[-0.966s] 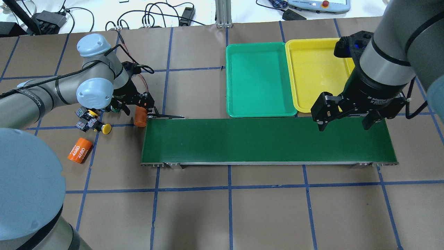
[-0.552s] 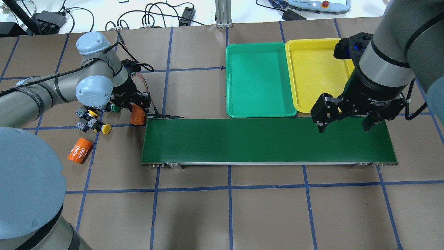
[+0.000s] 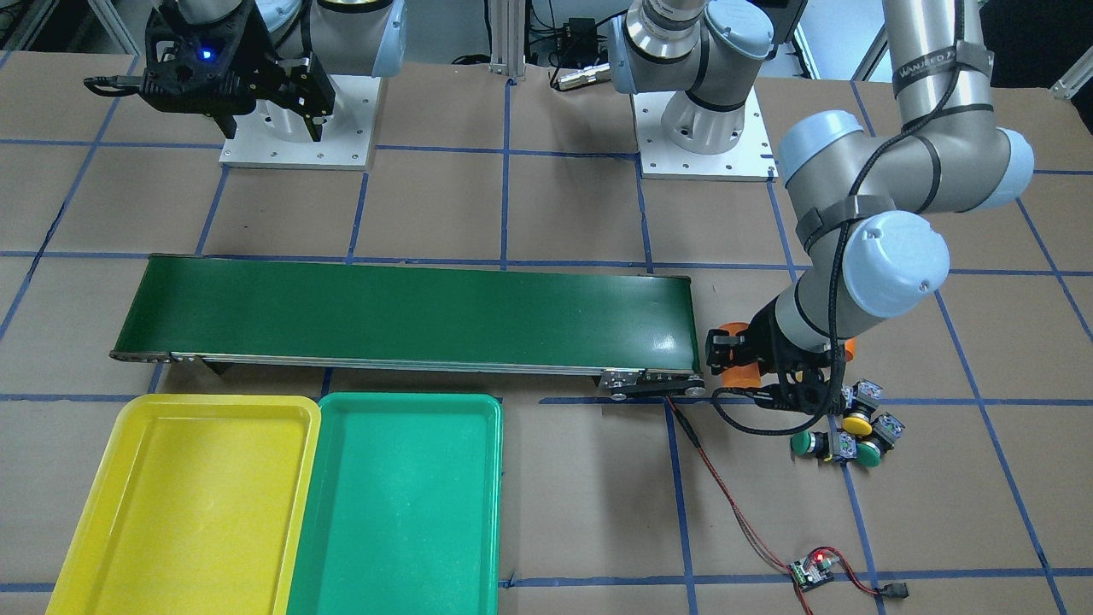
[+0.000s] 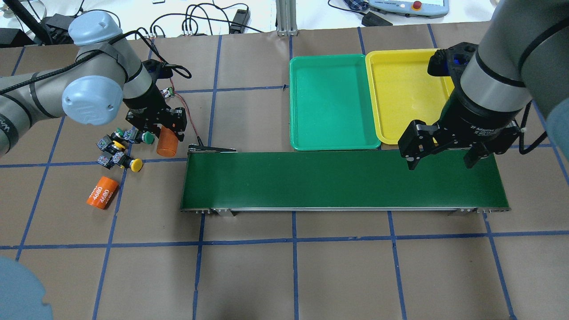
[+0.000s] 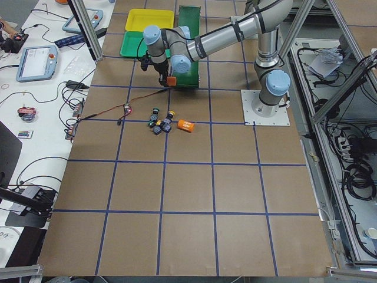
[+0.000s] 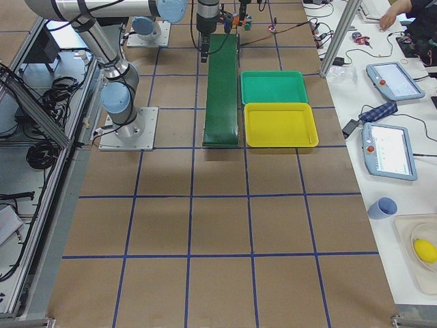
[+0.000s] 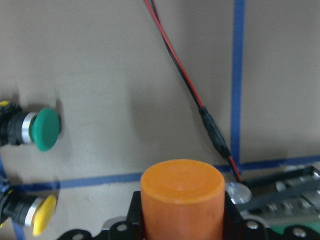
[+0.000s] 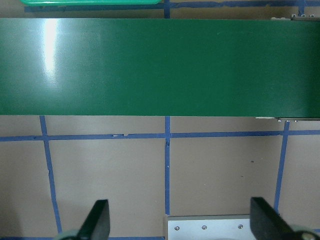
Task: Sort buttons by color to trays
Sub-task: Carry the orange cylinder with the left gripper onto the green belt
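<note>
I will release the orange cylinder from my left gripper on the green conveyor belt [image 3: 640, 319], near its end closest to the buttons.
My left gripper [image 4: 166, 131] is shut on an orange cylinder [image 4: 167, 145], held just off the left end of the conveyor; the cylinder fills the bottom of the left wrist view [image 7: 182, 192]. Four buttons lie in a cluster left of it: two green caps [image 4: 148, 138] [image 4: 118, 132] and two yellow caps [image 4: 118, 145] [image 4: 136, 165]. The green tray [image 4: 331, 102] and the yellow tray [image 4: 400, 89] sit side by side, both empty. My right gripper [image 4: 440, 161] is open and empty above the conveyor's right end.
A long dark-green conveyor belt [image 4: 342, 180] runs in front of the trays. A second orange cylinder [image 4: 102, 192] lies on its side near the buttons. A red-black wire [image 7: 200, 100] leads from the conveyor end to a small circuit board [image 3: 811, 571].
My left arm has swung back and up, carrying the orange cylinder slightly left and away from the conveyor end. The green buttons now show clear of the arm. The right arm has not moved.
</note>
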Action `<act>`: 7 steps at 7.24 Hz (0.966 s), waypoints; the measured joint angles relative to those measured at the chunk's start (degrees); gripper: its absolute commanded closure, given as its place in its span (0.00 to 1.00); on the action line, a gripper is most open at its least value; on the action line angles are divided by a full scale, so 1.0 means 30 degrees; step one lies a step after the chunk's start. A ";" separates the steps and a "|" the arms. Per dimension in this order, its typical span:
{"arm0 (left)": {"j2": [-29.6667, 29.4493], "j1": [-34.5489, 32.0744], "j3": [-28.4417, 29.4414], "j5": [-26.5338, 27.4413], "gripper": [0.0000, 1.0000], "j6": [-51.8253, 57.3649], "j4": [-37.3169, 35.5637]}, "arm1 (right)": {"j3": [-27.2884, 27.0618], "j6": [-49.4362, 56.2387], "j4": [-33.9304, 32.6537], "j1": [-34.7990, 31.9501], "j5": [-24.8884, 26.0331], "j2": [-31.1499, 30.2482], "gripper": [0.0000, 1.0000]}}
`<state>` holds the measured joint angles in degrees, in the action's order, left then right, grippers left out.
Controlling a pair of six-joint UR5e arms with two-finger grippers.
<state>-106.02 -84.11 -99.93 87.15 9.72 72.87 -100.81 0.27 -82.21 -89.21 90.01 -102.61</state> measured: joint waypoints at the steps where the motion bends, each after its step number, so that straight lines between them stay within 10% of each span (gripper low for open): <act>1: 0.0604 -0.0898 -0.0913 -0.0011 1.00 -0.1058 -0.0256 | -0.0001 -0.0001 0.0007 0.0000 0.0006 -0.0001 0.00; 4: 0.1010 -0.2032 -0.1830 -0.0001 1.00 0.0599 -0.1519 | 0.0000 0.0024 -0.0011 0.0001 0.0032 0.0013 0.00; 7: 0.1022 -0.2596 -0.2426 -0.0121 1.00 1.1202 -0.1837 | -0.0012 0.0004 0.0008 0.0001 0.0048 0.0027 0.00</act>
<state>-102.96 -91.90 -107.21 86.79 43.33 67.36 -100.85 0.28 -82.18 -89.21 90.16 -102.53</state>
